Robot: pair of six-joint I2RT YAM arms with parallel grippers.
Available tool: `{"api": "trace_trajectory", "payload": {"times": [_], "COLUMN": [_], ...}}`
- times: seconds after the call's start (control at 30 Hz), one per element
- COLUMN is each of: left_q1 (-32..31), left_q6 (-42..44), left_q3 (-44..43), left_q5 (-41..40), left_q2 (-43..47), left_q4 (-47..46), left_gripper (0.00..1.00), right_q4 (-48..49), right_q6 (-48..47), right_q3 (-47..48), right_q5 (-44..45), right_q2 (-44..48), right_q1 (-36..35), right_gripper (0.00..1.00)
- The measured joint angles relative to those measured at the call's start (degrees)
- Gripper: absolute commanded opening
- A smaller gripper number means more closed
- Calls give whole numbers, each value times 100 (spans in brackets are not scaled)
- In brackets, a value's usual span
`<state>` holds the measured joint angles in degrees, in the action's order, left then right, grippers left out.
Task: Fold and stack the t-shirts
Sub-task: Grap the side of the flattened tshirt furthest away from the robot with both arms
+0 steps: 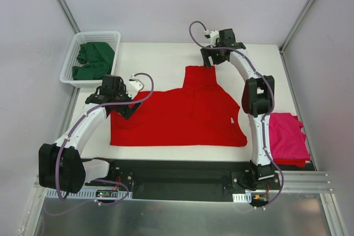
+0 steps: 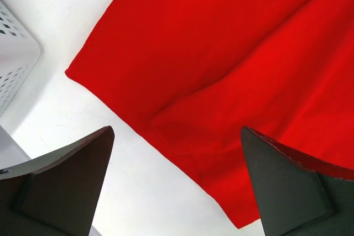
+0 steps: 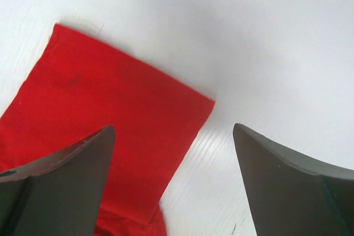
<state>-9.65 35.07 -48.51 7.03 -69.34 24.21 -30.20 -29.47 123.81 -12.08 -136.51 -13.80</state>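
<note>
My right gripper needs to close on the side edge [image 1: 215,74] [image 3: 189,145] of the red t-shirt's far sleeve, close to that sleeve's end corner farther from the basket.
A bright red t-shirt [image 1: 182,114] lies spread flat on the white table, one sleeve pointing to the far side. My left gripper [image 1: 123,106] is open and empty over the shirt's left edge; the left wrist view shows the red cloth [image 2: 221,64] with a folded lip between the fingers. My right gripper [image 1: 210,59] is open and empty above the far sleeve's end, whose corner shows in the right wrist view [image 3: 121,120]. A magenta-pink t-shirt [image 1: 287,136] lies folded at the right. Dark green t-shirts [image 1: 94,59] sit in the basket.
A white lattice basket [image 1: 113,37] stands at the far left corner; its wall shows in the left wrist view [image 2: 14,59]. Grey enclosure walls and metal posts surround the table [image 1: 155,59]. A black base rail [image 1: 182,172] runs along the near edge.
</note>
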Motion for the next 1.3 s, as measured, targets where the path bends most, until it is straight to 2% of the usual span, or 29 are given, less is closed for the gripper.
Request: {"api": "trace_trajectory", "payload": {"times": [0.27,0.57,0.93,1.3], "left_q1": [0,0,0,0], "left_q6": [4,4,9,31], "left_q3": [-4,-4,-4,-4], "left_q5": [0,0,0,-2], "left_q2": [-4,-37,-105,-105], "left_q4": [59,63,72,76], "left_gripper": [99,99,99,99], "right_q4": [-457,-1036,-772,-699], "right_q6": [-409,-1333,-2354,-2752], "right_q3": [732,776,699,699], "right_q5": [426,975,1290,1220], "right_q2": [-514,-702,-763,-789], "right_q1": [-68,-94,-284,-483], "right_gripper": [93,94,95,89]}}
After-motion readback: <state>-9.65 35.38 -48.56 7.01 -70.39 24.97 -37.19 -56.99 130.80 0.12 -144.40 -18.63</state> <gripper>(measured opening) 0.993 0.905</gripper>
